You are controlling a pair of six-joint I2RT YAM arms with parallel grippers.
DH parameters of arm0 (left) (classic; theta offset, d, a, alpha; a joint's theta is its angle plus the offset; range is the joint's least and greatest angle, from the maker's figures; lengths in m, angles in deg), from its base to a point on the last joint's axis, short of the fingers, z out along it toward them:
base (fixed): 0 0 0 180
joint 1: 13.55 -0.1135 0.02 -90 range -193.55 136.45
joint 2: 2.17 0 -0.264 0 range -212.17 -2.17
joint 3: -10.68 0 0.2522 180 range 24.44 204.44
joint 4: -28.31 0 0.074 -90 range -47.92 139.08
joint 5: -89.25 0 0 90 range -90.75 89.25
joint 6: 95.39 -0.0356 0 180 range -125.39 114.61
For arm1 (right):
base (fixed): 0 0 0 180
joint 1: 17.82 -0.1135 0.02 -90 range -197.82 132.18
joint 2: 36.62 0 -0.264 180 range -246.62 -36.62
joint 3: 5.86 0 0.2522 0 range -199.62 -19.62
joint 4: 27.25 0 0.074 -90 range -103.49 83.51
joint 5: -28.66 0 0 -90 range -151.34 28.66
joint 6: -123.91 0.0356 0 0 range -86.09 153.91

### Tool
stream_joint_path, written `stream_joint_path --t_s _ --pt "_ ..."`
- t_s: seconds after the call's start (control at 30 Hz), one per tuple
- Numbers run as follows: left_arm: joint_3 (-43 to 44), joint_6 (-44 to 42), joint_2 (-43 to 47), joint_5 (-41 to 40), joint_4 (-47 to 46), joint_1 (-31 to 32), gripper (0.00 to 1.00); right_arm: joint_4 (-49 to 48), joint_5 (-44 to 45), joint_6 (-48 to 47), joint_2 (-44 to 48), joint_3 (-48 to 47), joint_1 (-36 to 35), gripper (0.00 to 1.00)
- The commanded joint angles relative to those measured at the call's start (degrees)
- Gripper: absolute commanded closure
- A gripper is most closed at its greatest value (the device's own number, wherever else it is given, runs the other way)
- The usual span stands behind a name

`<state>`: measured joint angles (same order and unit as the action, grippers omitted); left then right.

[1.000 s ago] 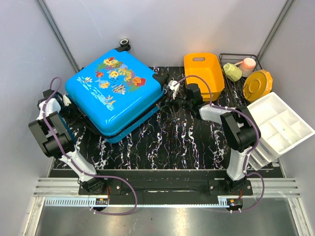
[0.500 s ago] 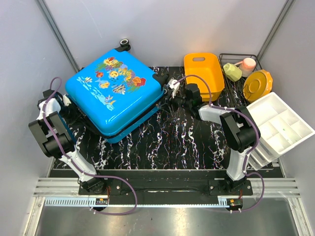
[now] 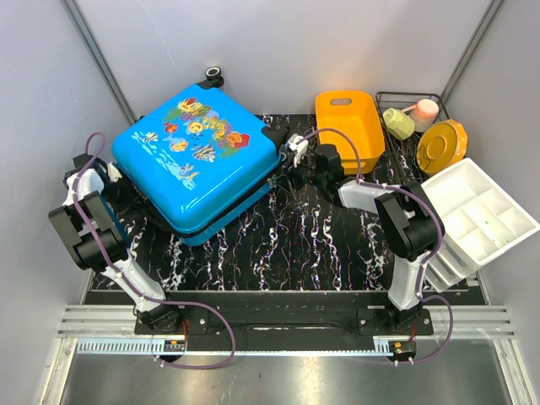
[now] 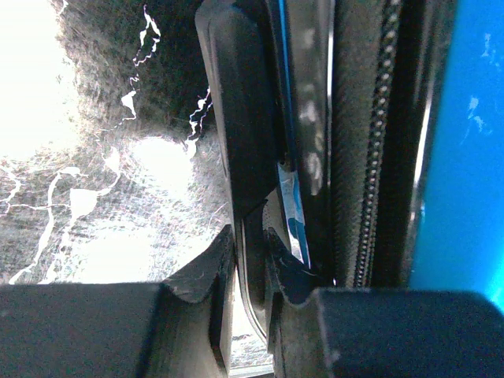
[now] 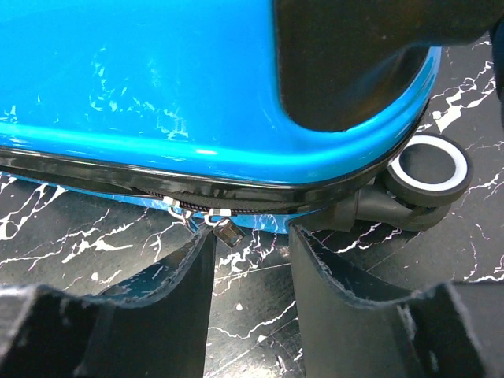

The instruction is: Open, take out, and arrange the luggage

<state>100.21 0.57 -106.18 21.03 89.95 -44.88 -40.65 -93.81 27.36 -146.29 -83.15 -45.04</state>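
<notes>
Next, I shift my right gripper across and pinch the pull nearer the wheel (image 5: 224,226), as the zipper pulls sit by that gripper's fingertip, outside its gap.
The luggage (image 3: 198,160), a bright blue hard-shell suitcase with a fish print, lies closed and flat at the back left of the dark marbled table (image 3: 295,245). My left gripper (image 3: 118,184) is against its left side. In the left wrist view the gripper (image 4: 250,264) is shut on a thin black strip (image 4: 236,126) along the luggage's edge, next to the zipper (image 4: 370,197). My right gripper (image 3: 291,156) is at the luggage's right corner. In the right wrist view it (image 5: 250,244) is open around a small zipper pull (image 5: 228,231), close to a wheel (image 5: 429,165).
An orange plastic basket (image 3: 348,126) stands just behind the right arm. A wire rack (image 3: 380,99) at the back right holds a green cup, a pink cup and an orange round dish (image 3: 442,145). A white compartment tray (image 3: 481,211) lies at the right edge.
My right gripper has edged a little left, closer to the luggage's right corner. The left arm and the luggage have not moved.
</notes>
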Motion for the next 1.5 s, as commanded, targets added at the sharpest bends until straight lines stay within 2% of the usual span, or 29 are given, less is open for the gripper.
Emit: stream_joint_path --t_s 0.0,0.47,0.63,0.8,0.83,0.87,0.93,0.97,1.17,1.47 --pt "0.3 -1.7 -2.3 1.7 -9.6 0.7 1.00 -3.7 3.6 1.5 -0.3 -2.6 -0.6 0.49" --pt "0.3 -0.5 -2.4 2.3 -9.6 0.2 1.00 -7.9 2.0 2.2 -1.8 -1.2 -2.0 0.56" --pt "0.2 -0.5 -2.3 2.3 -9.6 0.0 1.00 -8.1 1.1 0.8 -1.8 -0.8 -2.1 0.71" --pt "0.3 -0.6 -2.5 2.2 -9.6 -0.1 1.00 -8.5 0.1 -1.2 -0.3 1.1 -2.1 0.73" --pt "0.3 -0.6 -2.6 2.4 -9.6 -0.1 1.00 -8.7 -0.1 -1.1 0.1 1.4 -2.1 0.72" --pt "0.3 -0.6 -2.6 2.4 -9.6 -0.1 1.00 -8.8 -1.0 -1.2 0.6 1.8 -2.2 0.67" --pt "0.3 -0.7 -2.8 2.4 -9.6 -0.2 1.00 -9.3 -1.4 -1.2 1.2 2.4 -2.2 0.46" --pt "0.3 -0.6 -2.8 2.5 -9.7 -0.1 1.00 -9.2 -1.4 -1.4 1.6 2.6 -2.2 0.41" --pt "0.5 -0.2 -3.1 2.8 -9.9 -0.1 1.00 -9.3 0.6 -2.3 1.2 2.4 -2.2 0.53" --pt "0.4 -0.2 -3.0 2.8 -10.0 -0.1 1.00 -11.2 0.5 0.0 0.1 1.1 -2.4 0.59"
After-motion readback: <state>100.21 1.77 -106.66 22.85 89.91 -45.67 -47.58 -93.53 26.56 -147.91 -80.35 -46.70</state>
